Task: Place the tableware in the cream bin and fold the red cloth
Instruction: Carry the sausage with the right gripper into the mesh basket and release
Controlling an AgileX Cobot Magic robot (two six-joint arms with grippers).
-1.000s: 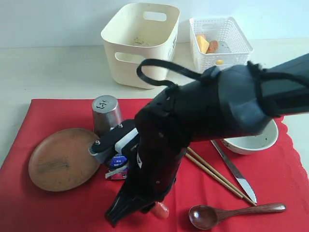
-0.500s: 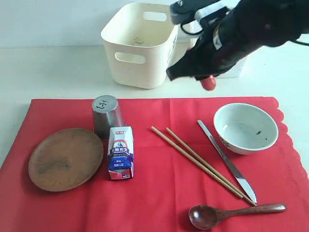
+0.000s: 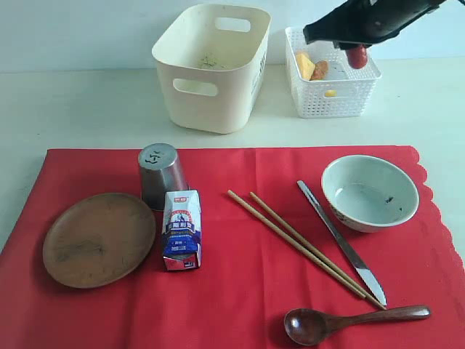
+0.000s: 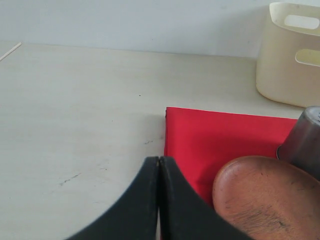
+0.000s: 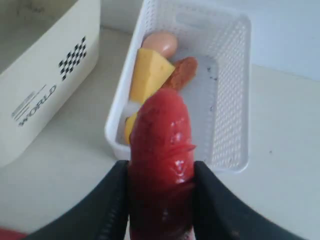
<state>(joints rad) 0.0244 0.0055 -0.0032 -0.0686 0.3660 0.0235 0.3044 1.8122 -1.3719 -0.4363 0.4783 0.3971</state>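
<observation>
The robot's right gripper will release the red sausage, which hovers over the basket now, against the mesh basket's inside nearest the cream bin [image 3: 301,75] [image 5: 130,108].
The red cloth [image 3: 240,291] lies flat and carries the brown wooden plate [image 3: 91,240], the upturned steel cup [image 3: 161,174], the chopsticks [image 3: 298,243], the knife [image 3: 341,243], the pale bowl [image 3: 369,193] and the dark spoon [image 3: 341,320]. Behind it stands the cream bin [image 3: 211,65]. My right gripper [image 3: 354,45] hovers over the white mesh basket [image 3: 330,80], shut on a red sausage [image 5: 162,135]. The left gripper [image 4: 159,165] is shut and holds nothing, above the cloth's edge [image 4: 215,135] beside the plate [image 4: 265,200]; the exterior view does not show it.
A small milk carton [image 3: 180,230] lies on the cloth between plate and chopsticks. The mesh basket [image 5: 225,75] holds an egg [image 5: 160,44], cheese [image 5: 150,75] and a piece of fried chicken [image 5: 182,72]. Pale tabletop [image 3: 87,109] surrounds the cloth.
The right arm has lifted the red sausage from the cloth's front, carried it back past the cream bin and now holds it over the mesh basket. Everything on the cloth has stayed put.
</observation>
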